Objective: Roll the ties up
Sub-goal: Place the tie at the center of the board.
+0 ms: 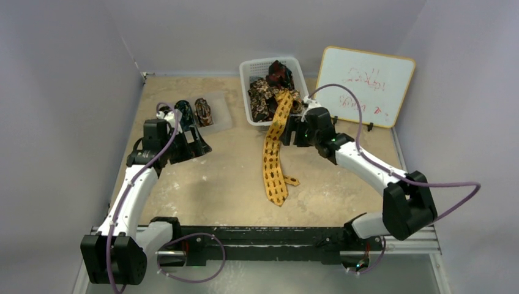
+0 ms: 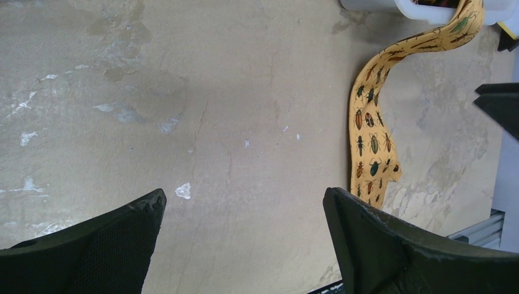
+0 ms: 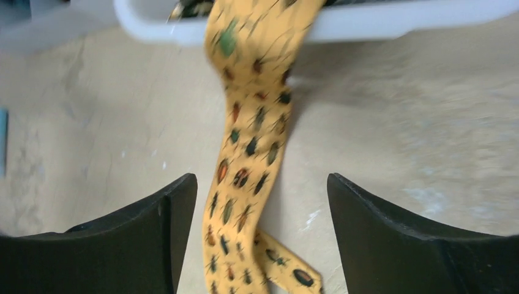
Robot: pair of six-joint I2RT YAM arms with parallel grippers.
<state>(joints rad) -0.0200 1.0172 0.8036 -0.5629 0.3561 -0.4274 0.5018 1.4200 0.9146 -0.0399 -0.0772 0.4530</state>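
Observation:
The golden-yellow tie hangs out of the white basket, and my right gripper needs to close on it at its part [image 1: 278, 126] [image 3: 258, 60] just below the basket's rim.
A golden-yellow tie [image 1: 273, 160] printed with beetles hangs out of the white basket [image 1: 250, 68] and runs down the table toward me, its broad tip lying flat and its narrow tail sticking out to the right. In the right wrist view this tie [image 3: 245, 153] lies on the table below and between the spread fingers of my right gripper [image 3: 262, 181], which is open and holds nothing. From above, the right gripper [image 1: 289, 133] hovers just right of the tie. My left gripper [image 1: 194, 146] is open and empty over bare table [image 2: 243, 195], with the yellow tie [image 2: 369, 131] off to its right.
Several more patterned ties [image 1: 269, 86] are piled in the basket. Rolled ties [image 1: 202, 111] sit on a clear tray [image 1: 221, 116] at the back left, close to my left gripper. A whiteboard [image 1: 366, 86] leans at the back right. Grey walls enclose the table.

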